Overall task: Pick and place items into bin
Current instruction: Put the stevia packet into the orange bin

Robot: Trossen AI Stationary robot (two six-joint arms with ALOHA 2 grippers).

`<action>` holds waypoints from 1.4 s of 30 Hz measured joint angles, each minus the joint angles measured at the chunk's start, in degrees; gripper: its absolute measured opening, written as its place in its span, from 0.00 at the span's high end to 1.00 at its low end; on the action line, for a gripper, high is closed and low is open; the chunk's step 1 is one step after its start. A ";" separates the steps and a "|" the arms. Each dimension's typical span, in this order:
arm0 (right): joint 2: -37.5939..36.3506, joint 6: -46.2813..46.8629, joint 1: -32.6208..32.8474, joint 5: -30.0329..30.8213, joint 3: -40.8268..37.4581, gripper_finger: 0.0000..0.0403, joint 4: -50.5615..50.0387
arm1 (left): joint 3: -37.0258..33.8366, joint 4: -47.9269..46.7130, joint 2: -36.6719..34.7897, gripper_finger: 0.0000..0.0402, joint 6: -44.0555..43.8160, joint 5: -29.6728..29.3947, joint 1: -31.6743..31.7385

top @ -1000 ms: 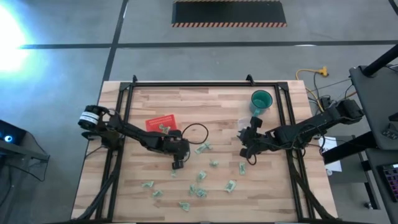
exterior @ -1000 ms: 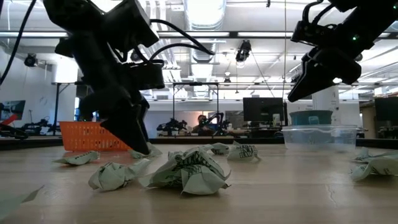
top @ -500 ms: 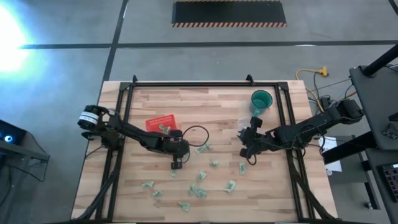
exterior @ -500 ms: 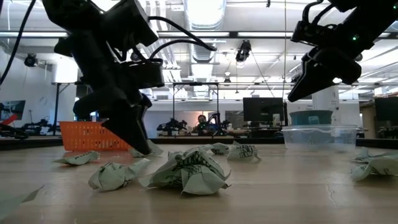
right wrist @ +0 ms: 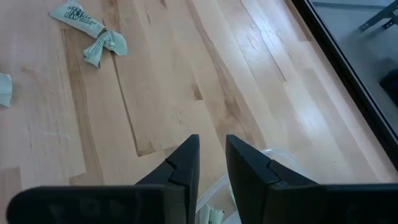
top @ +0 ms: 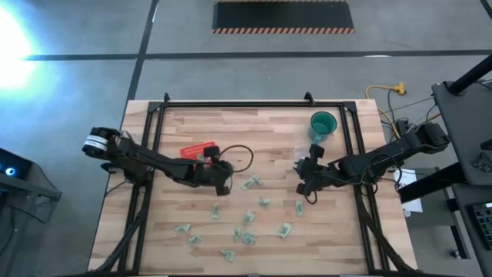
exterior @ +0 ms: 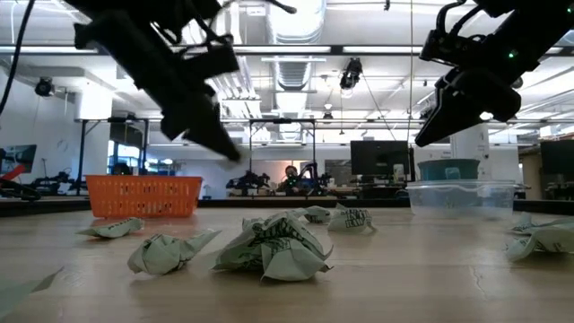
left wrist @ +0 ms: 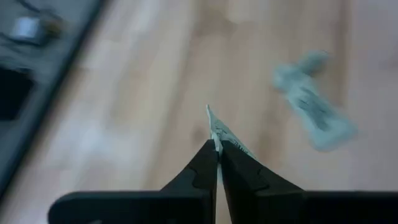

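The robot's left gripper will release its wrapper, now hanging near the tray, next to the other wrapper in the orange tray (top: pixel 203 157).
Several small pale green-and-white crumpled wrappers (top: pixel 247 218) lie scattered on the near half of the wooden table, and they show close up in the low view (exterior: pixel 269 247). The orange tray (top: pixel 194 148) sits left of centre with a wrapper (top: pixel 202 158) in it. My left gripper (top: pixel 223 187) hangs above the table just near of the tray, shut on one wrapper (left wrist: pixel 219 132). My right gripper (top: pixel 306 185) waits raised over the table's right half, narrowly open and holding nothing (right wrist: pixel 211 146). My left gripper pinches a crumpled wrapper by one end (left wrist: pixel 216 138) between its two fingertips. The rest of the wrapper sticks out past the fingertips. The wrapper is lifted clear of the table.
A teal cup (top: pixel 323 123) stands at the far right. A clear plastic container (top: pixel 301 154) sits just far of my right gripper, and a wrapper (right wrist: pixel 208 215) lies in it. Black frame rails run along the table's left, right and far sides. A crumpled wrapper lies on the wood between the arms.
My left gripper has risen from the table top near the wrappers and drawn back toward the far edge and the orange tray, staying shut. The right arm has kept still.
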 joint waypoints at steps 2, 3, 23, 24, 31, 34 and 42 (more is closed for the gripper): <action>0.00 0.00 0.00 0.00 0.00 0.83 -0.03 | -0.43 -0.08 -1.58 1.00 -0.03 -5.40 -0.45; 0.00 0.00 0.00 0.01 0.00 0.83 -0.02 | -0.85 -0.49 -2.63 1.00 -0.09 -7.73 -0.76; 0.00 0.17 0.00 0.02 -0.07 0.83 0.29 | -3.53 -40.93 -11.87 1.00 -30.04 -19.20 -1.92; 0.00 0.17 0.00 0.02 -0.07 0.83 0.35 | -4.14 -40.93 -12.22 1.00 -30.37 -19.11 -1.91; 0.00 -0.05 -0.01 0.01 -0.09 0.83 2.41 | -5.43 -40.08 -12.98 1.00 -30.53 -14.21 -1.92; 0.00 -1.26 -0.02 -1.14 -0.09 0.83 4.34 | -5.48 -40.14 -12.94 0.99 -30.52 -12.73 -1.92; 0.02 -5.71 0.00 -6.18 -0.11 0.83 10.76 | -5.70 -40.13 -12.94 0.81 -30.56 -12.64 -1.92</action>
